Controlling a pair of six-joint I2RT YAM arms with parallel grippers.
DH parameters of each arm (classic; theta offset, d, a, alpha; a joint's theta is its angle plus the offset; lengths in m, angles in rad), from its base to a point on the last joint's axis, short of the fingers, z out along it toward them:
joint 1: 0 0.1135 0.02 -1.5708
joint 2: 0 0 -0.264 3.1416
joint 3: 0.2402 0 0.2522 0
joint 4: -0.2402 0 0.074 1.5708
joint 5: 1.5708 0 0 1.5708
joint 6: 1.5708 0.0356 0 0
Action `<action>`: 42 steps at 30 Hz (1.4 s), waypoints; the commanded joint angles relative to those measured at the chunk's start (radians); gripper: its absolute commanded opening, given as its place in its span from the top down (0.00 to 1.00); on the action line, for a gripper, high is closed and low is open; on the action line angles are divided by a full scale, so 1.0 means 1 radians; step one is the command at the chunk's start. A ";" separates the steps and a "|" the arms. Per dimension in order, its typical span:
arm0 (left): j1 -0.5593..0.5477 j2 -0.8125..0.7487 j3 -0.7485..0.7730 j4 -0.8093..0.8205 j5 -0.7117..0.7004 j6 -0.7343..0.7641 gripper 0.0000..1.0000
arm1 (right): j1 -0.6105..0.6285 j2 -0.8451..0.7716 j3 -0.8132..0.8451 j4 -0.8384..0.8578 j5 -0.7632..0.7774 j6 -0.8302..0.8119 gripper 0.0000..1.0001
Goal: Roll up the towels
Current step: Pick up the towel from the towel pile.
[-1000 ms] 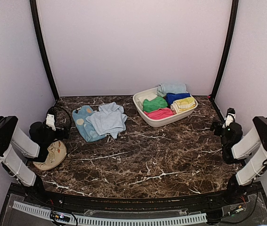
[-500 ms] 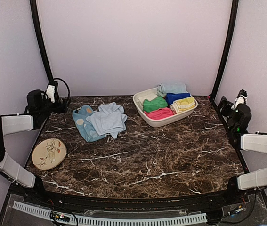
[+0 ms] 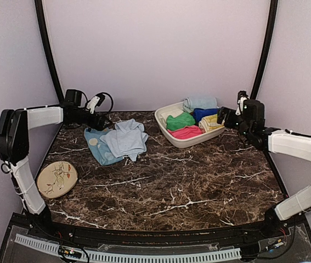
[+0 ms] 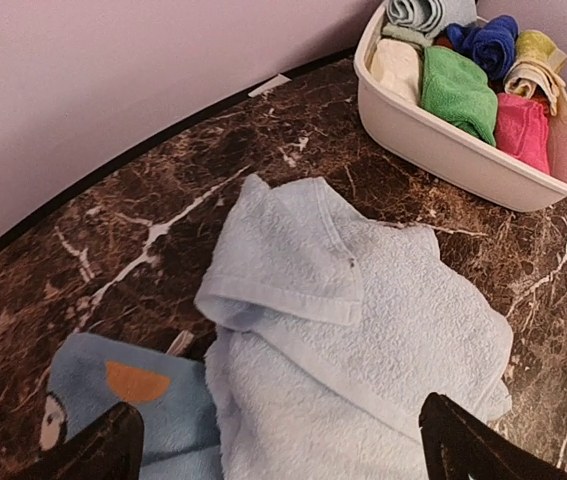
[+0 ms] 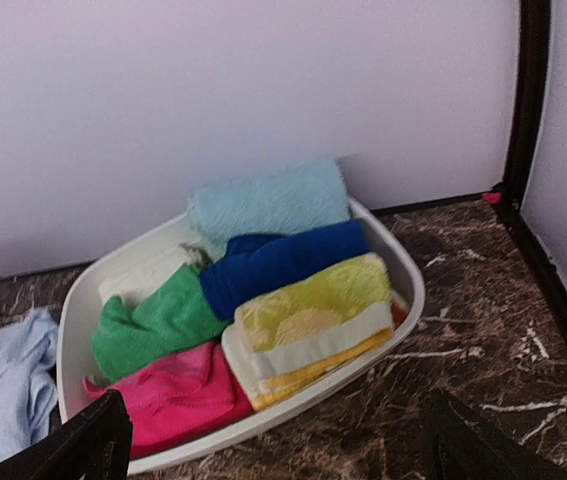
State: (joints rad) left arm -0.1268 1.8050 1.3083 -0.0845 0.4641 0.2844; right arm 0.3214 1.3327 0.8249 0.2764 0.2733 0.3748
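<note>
The pale blue towel's folded-over far end (image 3: pixel 129 125) (image 4: pixel 288 243), toward the back wall, is the next place my left gripper should go to and close.
The plain pale blue towel (image 3: pixel 125 138) lies crumpled at the back left of the table, partly over the medium blue spotted towel (image 3: pixel 95 145). In the left wrist view the pale towel (image 4: pixel 353 330) fills the middle and the spotted towel (image 4: pixel 113 410) shows at the lower left. My left gripper (image 3: pixel 102 124) is open and empty, hovering just above the towels' far left edge, its fingertips (image 4: pixel 113 445) wide apart. My right gripper (image 3: pixel 223 116) is open and empty beside the right end of the bin, apart from both towels. The right wrist view catches the pale towel (image 5: pixel 3 390) at its left edge.
A cream bin (image 3: pixel 163 129) at the back centre holds rolled green, pink, dark-blue, yellow, pale blue and cream towels; it also shows in both wrist views (image 4: pixel 443 150) (image 5: pixel 413 285). A round beige plate (image 3: pixel 57 179) lies near the left front. Walls close the back and sides.
Both arms have swung from the table's sides toward the back. The left gripper has come over the towels and the right gripper beside the bin. The towels have not moved.
</note>
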 commanded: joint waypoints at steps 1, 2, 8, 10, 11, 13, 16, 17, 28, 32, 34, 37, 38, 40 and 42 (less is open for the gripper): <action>-0.026 0.163 0.199 -0.191 0.051 0.056 0.02 | 0.124 0.035 0.019 -0.114 0.040 -0.077 0.00; -0.028 0.205 0.257 -0.228 0.057 0.056 0.02 | 0.147 0.045 0.020 -0.117 0.034 -0.079 0.00; -0.040 0.366 0.451 -0.280 0.093 0.041 0.06 | 0.266 0.120 0.060 -0.179 0.009 -0.100 0.00; -0.046 0.402 0.484 -0.287 0.103 0.041 0.08 | 0.304 0.147 0.079 -0.194 0.009 -0.105 0.00; -0.046 0.419 0.500 -0.295 0.107 0.038 0.09 | 0.320 0.157 0.087 -0.200 0.014 -0.106 0.00; -0.048 0.450 0.528 -0.311 0.119 0.035 0.13 | 0.342 0.173 0.104 -0.207 0.019 -0.104 0.00; -0.052 0.486 0.547 -0.324 0.130 0.026 0.17 | 0.363 0.185 0.127 -0.211 0.012 -0.100 0.01; -0.051 0.496 0.553 -0.329 0.134 0.024 0.19 | 0.367 0.188 0.133 -0.213 0.011 -0.102 0.02; -0.056 0.544 0.627 -0.317 0.251 -0.047 0.76 | 0.393 0.187 0.149 -0.226 -0.019 -0.093 0.10; -0.060 0.542 0.658 -0.329 0.263 -0.077 0.95 | 0.402 0.187 0.160 -0.235 -0.030 -0.087 0.14; -0.062 0.533 0.668 -0.348 0.294 -0.088 1.00 | 0.406 0.182 0.165 -0.238 -0.034 -0.086 0.15; -0.073 0.497 0.687 -0.398 0.320 -0.085 1.00 | 0.415 0.170 0.171 -0.239 -0.035 -0.086 0.16; -0.078 0.482 0.692 -0.419 0.319 -0.072 1.00 | 0.418 0.167 0.175 -0.239 -0.036 -0.086 0.16; -0.096 0.435 0.699 -0.471 0.316 -0.050 1.00 | 0.428 0.165 0.187 -0.238 -0.031 -0.090 0.16; -0.117 0.380 0.698 -0.522 0.318 -0.039 1.00 | 0.443 0.167 0.205 -0.240 -0.025 -0.097 0.16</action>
State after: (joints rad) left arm -0.2016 2.3478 1.9762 -0.4767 0.7429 0.2173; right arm 0.7326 1.5208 0.9783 0.0204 0.2466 0.2852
